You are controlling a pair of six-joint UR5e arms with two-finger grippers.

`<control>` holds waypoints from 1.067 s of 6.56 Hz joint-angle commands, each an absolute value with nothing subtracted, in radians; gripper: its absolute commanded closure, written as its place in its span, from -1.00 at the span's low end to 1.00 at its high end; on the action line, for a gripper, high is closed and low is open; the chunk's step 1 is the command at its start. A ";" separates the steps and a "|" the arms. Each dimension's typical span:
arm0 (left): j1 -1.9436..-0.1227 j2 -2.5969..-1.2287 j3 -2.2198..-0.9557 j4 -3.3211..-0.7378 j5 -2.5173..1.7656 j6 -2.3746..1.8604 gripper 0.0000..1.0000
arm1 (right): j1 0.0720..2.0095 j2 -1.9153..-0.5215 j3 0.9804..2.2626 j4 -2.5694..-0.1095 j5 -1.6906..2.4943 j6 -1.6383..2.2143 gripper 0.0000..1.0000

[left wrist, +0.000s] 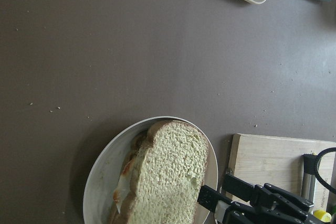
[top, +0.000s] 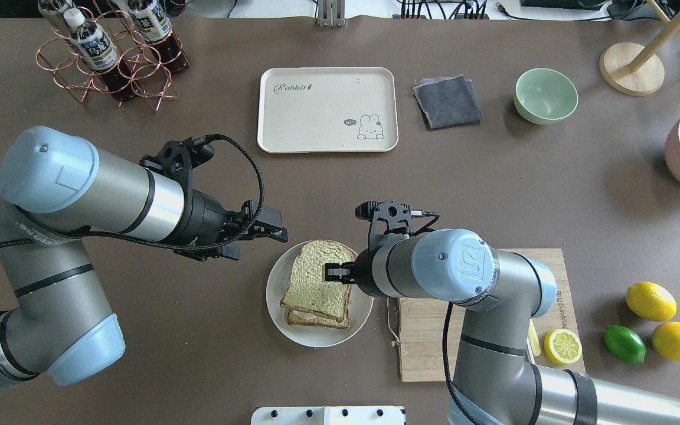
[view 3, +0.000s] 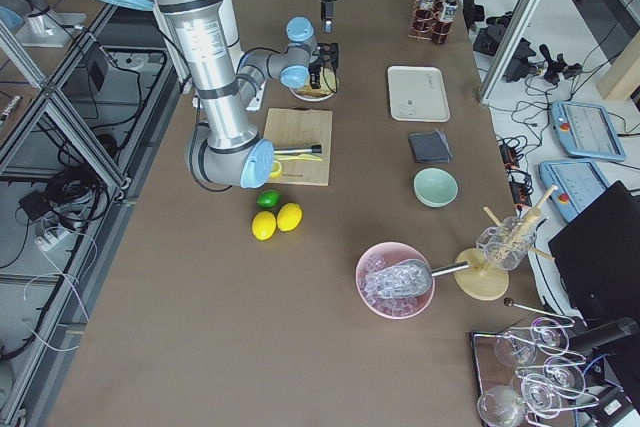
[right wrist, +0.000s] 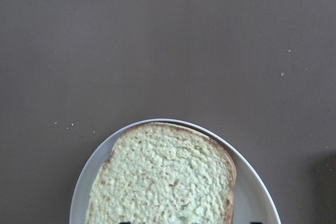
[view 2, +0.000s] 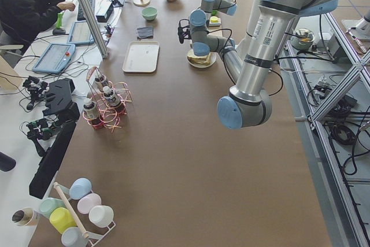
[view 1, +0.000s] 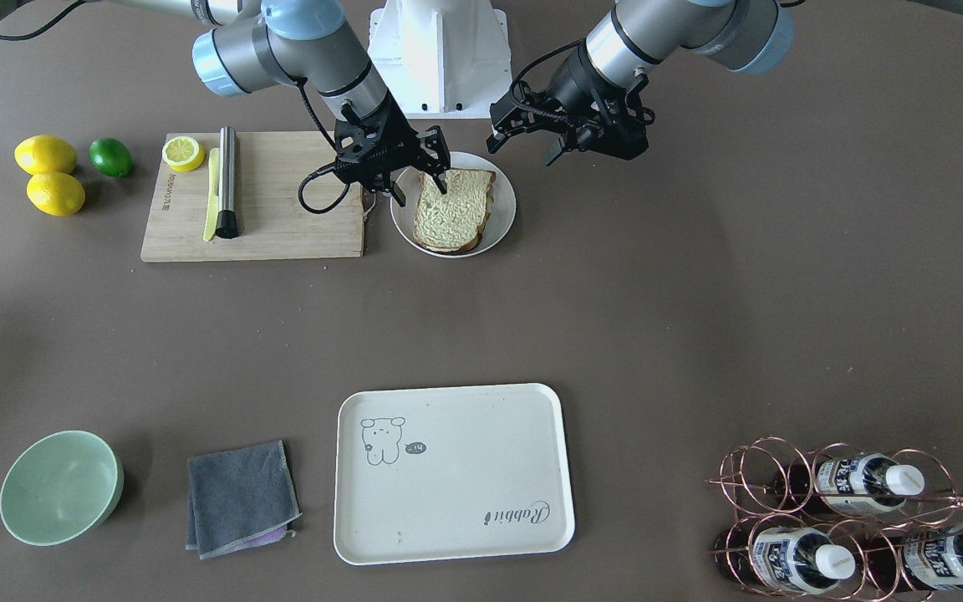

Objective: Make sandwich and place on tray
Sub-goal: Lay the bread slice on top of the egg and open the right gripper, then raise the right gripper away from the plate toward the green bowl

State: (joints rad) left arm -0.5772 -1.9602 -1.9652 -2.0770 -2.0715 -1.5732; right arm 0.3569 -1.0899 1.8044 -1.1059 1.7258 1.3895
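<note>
Next, my left gripper grips the white plate's rim (view 1: pixel 515 199) (left wrist: pixel 84 204) on the side away from the cutting board, beside the egg showing in the sandwich.
The sandwich (view 1: pixel 452 209) lies stacked on a round white plate (view 1: pixel 505 217). The top slice of pale bread faces up, and a bit of white and orange egg (left wrist: pixel 125 177) shows under it. My right gripper (view 1: pixel 420 191) is open just above the plate, with one finger (view 1: pixel 441 177) at the top slice's edge and the other just inside the rim. My left gripper (view 1: pixel 521 152) is open and empty, hovering beside the plate. In the overhead view the sandwich (top: pixel 316 280) sits between both grippers. The cream tray (view 1: pixel 465 468) lies bare across the table.
A wooden cutting board (view 1: pixel 281 209) with a knife (view 1: pixel 226 180) and a lemon half (view 1: pixel 184 153) lies beside the plate. Whole lemons (view 1: pixel 45 155) and a lime (view 1: pixel 110 156) lie beyond it. A grey cloth (view 1: pixel 239 497), a green bowl (view 1: pixel 59 487) and a bottle rack (view 1: pixel 858 518) flank the tray.
</note>
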 commanded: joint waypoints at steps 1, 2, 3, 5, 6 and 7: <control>-0.571 -1.936 -1.968 -2.077 -2.023 -1.568 -0.95 | 0.414 -1.101 1.850 -1.109 1.788 1.393 -0.98; -0.560 -1.913 -1.970 -2.079 -2.004 -1.565 -0.95 | 0.470 -1.136 1.883 -1.109 1.868 1.393 -0.98; -0.526 -1.908 -1.968 -2.077 -1.973 -1.565 -0.95 | 0.547 -1.169 1.910 -1.108 1.981 1.393 -0.98; -0.509 -1.884 -1.970 -2.080 -1.948 -1.566 -0.95 | 0.639 -1.224 1.975 -1.108 2.118 1.391 -0.99; -0.503 -1.878 -1.970 -2.095 -1.942 -1.566 -0.84 | 0.687 -1.242 2.000 -1.108 2.208 1.390 -0.99; -0.474 -1.878 -1.967 -2.095 -1.907 -1.566 -0.71 | 0.730 -1.243 2.008 -1.108 2.289 1.390 -0.99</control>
State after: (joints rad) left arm -0.4970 -1.8805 -1.9687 -2.0910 -1.9348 -1.5661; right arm 0.6825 -1.2337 1.9918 -1.1076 2.2012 1.3904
